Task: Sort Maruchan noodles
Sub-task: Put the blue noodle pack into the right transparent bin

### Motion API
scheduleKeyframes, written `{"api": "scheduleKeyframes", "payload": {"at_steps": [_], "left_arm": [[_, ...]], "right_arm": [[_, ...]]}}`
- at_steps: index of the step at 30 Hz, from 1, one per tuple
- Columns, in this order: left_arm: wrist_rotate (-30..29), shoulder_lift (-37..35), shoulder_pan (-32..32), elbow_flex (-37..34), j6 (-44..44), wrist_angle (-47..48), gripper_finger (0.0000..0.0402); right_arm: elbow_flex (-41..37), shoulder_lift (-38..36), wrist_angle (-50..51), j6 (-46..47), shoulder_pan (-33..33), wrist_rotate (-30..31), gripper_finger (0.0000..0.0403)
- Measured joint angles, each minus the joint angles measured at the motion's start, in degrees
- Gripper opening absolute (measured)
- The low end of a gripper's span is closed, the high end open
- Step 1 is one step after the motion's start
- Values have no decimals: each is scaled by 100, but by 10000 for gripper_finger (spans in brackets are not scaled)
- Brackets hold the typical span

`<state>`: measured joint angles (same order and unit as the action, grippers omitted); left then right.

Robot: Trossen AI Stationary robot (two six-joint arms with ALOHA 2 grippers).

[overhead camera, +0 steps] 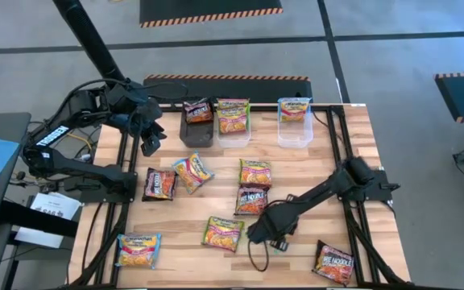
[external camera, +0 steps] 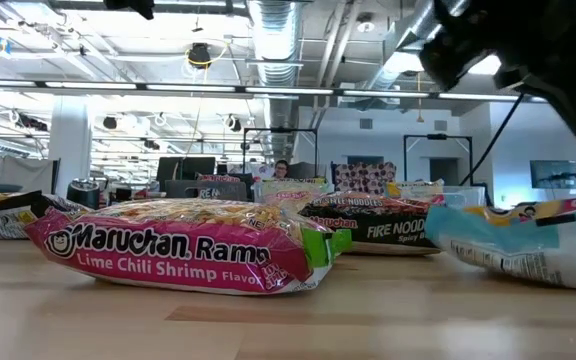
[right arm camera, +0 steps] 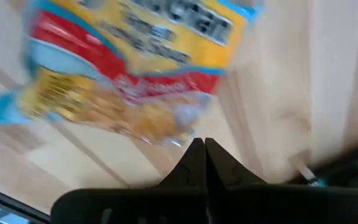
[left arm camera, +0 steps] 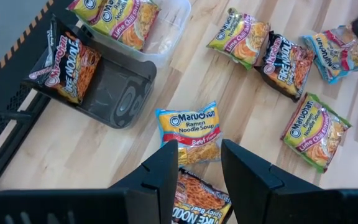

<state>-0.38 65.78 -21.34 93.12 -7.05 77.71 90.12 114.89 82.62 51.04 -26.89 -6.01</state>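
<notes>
The robot's right gripper is empty and will next lift away from the light blue packet, which already lies between the nearest lime packet and the dark corner packet (overhead camera: 277, 230).
Several Maruchan noodle packets lie flat on the wooden table (overhead camera: 296, 185): dark ones (overhead camera: 250, 200), lime-green-edged ones (overhead camera: 222, 234) and a light blue one (overhead camera: 139, 250). My right gripper (overhead camera: 260, 234) is near the table's middle front, shut and empty, by another light blue packet (left arm camera: 337, 50), which the arm mostly hides in the high view. My left gripper (overhead camera: 150, 145) hangs open above the table's far left, over a beef packet (left arm camera: 191, 134), and holds nothing. My right gripper has nothing between its two closed fingertips, coming from above and pointing steeply down. The light blue packet (external camera: 528, 245) by the fingers lies loose on the table. Its printed front faces up towards the right wrist camera.
Along the far edge stand a black tub (overhead camera: 192, 135) with a dark packet, a clear tub (overhead camera: 234, 138) with a lime packet and a clear tub (overhead camera: 295, 138) with a light blue packet. A dark packet (overhead camera: 333, 262) lies at the near right corner.
</notes>
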Motion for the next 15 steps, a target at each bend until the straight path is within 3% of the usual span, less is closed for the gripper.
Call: {"api": "scheduleKeyframes", "payload": {"at_steps": [9,15], "left_arm": [[0,0,0,0,-2,2,109],[0,0,0,0,-82,2,109]], "right_arm": [[-1549,-1757,-1118,436,322,6,3],[-2408,-2923,-2179,228,750,-106,10]]}}
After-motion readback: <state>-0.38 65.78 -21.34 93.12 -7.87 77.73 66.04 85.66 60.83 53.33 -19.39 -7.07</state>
